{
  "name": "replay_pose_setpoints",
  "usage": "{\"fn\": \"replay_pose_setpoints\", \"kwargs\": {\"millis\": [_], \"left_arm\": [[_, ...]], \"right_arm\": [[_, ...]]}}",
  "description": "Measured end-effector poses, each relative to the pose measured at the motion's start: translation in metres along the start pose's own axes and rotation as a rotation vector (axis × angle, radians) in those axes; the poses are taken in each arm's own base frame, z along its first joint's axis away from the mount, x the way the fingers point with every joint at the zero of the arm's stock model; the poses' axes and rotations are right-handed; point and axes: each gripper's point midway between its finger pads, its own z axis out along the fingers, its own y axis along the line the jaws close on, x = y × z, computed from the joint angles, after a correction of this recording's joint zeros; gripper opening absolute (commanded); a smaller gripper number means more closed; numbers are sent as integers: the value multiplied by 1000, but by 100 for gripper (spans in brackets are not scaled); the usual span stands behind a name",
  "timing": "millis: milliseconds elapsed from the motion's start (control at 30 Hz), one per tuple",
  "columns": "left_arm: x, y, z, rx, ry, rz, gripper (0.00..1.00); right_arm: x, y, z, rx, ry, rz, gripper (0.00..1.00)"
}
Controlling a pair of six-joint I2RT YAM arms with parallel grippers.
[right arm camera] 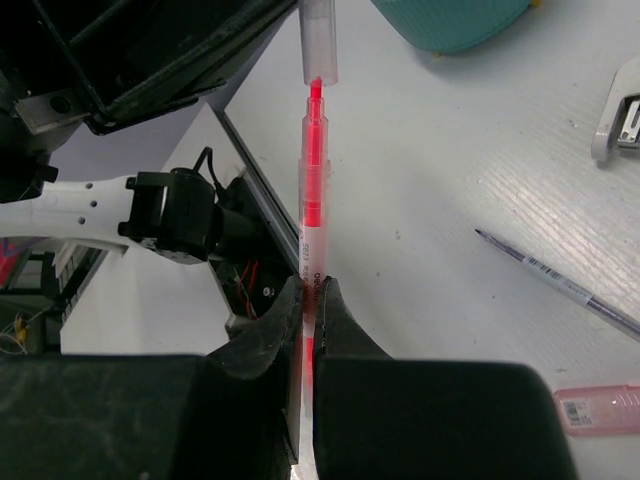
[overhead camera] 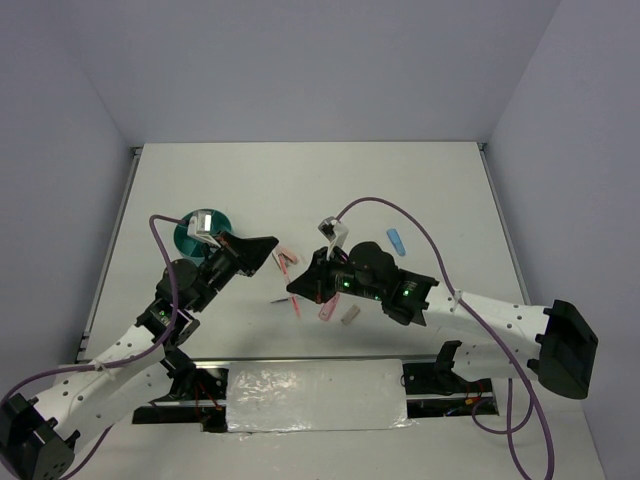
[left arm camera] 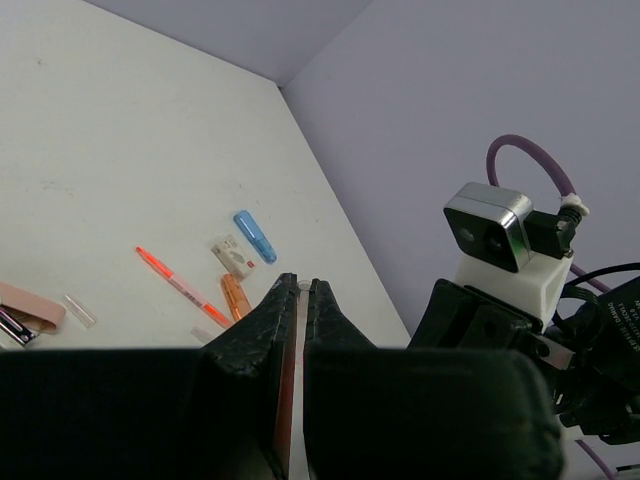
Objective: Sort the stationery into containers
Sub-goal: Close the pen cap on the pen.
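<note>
The clear cap is barely over the tip of the pink pen. I will push the cap on with my left gripper, then open it and take the capped pen (right arm camera: 314, 185) over.
My right gripper (right arm camera: 312, 285) is shut on a pink pen (right arm camera: 311, 190) with a clear barrel, which points up and away from it. The pen's tip sits in a clear cap (right arm camera: 318, 40). My left gripper (left arm camera: 302, 287) is shut on that cap, a thin clear piece between its jaws. Seen from above, the two grippers (overhead camera: 272, 244) (overhead camera: 297, 288) face each other mid-table. The teal round container (overhead camera: 188, 234) stands behind the left gripper, and its edge (right arm camera: 455, 22) shows in the right wrist view. A thin grey pen (right arm camera: 560, 285) lies on the table.
On the table lie an orange pen (left arm camera: 185, 288), a blue eraser (left arm camera: 255, 235), a small tan eraser (left arm camera: 232, 256), a pink eraser (right arm camera: 600, 408), another pink eraser (left arm camera: 30, 305) and a metal clip (right arm camera: 620, 110). The table's near edge (right arm camera: 250, 170) runs well in front of the held pen.
</note>
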Motion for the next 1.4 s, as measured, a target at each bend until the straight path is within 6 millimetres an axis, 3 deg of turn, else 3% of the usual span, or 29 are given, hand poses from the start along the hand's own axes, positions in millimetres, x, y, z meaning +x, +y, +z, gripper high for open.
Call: {"fn": "replay_pose_setpoints", "kwargs": {"millis": [733,933,1033,1100,1167,1300,1400], "left_arm": [[0,-11,-4,46,-3,-99,0],[-5,-14,-5,64,-19,-98,8],[-7,-16,-4,68,-26,-87,20],[-9,-17,-4,72,-29,-63,35],[-4,-20,-5,78,8,-37,41],[-3,-26,-4,77,49,12,36],[-6,-31,-3,76,71,50,22]], "right_arm": [[-21,2,0,40,-33,-83,0],[-33,3,1,42,-83,-178,0],[-37,2,2,46,-100,-238,0],[-39,4,2,39,-101,-268,0],[-52,12,6,17,-141,-289,0],[-63,20,9,-8,-182,-309,0],[-66,23,9,-16,-192,-310,0]]}}
